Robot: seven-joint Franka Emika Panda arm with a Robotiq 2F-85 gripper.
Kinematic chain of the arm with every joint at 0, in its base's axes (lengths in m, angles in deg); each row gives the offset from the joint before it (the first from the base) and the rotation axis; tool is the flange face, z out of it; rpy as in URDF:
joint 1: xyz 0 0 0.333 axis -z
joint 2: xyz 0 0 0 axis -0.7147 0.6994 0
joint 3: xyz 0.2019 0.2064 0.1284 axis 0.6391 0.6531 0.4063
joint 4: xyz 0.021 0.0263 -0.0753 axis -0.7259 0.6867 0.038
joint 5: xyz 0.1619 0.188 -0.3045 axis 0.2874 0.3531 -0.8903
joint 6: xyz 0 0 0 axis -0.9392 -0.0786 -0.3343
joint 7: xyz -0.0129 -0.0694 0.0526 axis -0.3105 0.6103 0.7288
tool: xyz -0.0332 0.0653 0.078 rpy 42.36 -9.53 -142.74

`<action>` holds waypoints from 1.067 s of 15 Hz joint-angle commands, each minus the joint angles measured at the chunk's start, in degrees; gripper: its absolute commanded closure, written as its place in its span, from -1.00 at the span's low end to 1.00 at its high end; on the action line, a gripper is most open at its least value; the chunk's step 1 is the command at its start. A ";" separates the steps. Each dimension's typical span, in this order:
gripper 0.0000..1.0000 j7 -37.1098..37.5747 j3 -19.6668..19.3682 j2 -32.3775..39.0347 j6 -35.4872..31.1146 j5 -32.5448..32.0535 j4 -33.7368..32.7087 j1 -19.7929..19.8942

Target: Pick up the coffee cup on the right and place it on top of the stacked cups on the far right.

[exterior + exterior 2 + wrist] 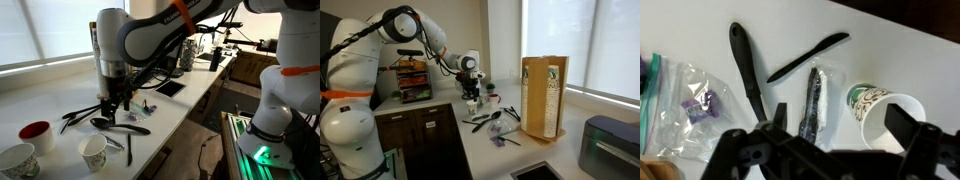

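Next, I move my gripper over to the white paper coffee cup's rim point(99, 137) point(863, 122), on the side that faces the wrapped utensil, and close it there.
A white paper coffee cup with a green pattern point(883, 113) stands open-topped on the white counter and is empty; it also shows in an exterior view point(93, 151). My gripper point(840, 124) is open and empty, hovering above the counter, with its right finger over the cup's rim. In both exterior views the gripper point(113, 100) point(472, 100) hangs above black utensils. A patterned cup point(18, 160) and a white cup with a red inside point(36, 132) stand further along the counter. I cannot tell whether either one is a stack.
A black spoon point(745, 72), a black knife point(807, 56), a wrapped utensil point(815, 102) and a zip bag with purple pieces point(688, 100) lie by the cup. A wooden holder point(542, 97) stands near the window. The counter's front edge point(190, 105) is close.
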 commanded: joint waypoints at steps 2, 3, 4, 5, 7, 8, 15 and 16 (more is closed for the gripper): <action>-1.00 1.39 -0.23 5.19 0.66 1.02 -3.21 -0.29; -1.00 0.49 -0.02 5.94 0.30 1.48 -3.58 -0.23; -1.00 -0.06 0.13 6.55 -0.49 1.64 -3.84 -0.27; -1.00 -0.59 0.37 6.96 -2.06 1.85 -3.87 -0.34; -1.00 -0.58 0.61 7.68 -4.81 2.68 -4.33 -0.40; -1.00 -0.12 0.56 7.95 -6.40 2.84 -4.46 -0.54; -1.00 0.70 -0.27 7.55 -7.05 0.96 -4.34 -1.52; -1.00 0.63 -0.18 7.71 -6.93 1.09 -4.48 -1.54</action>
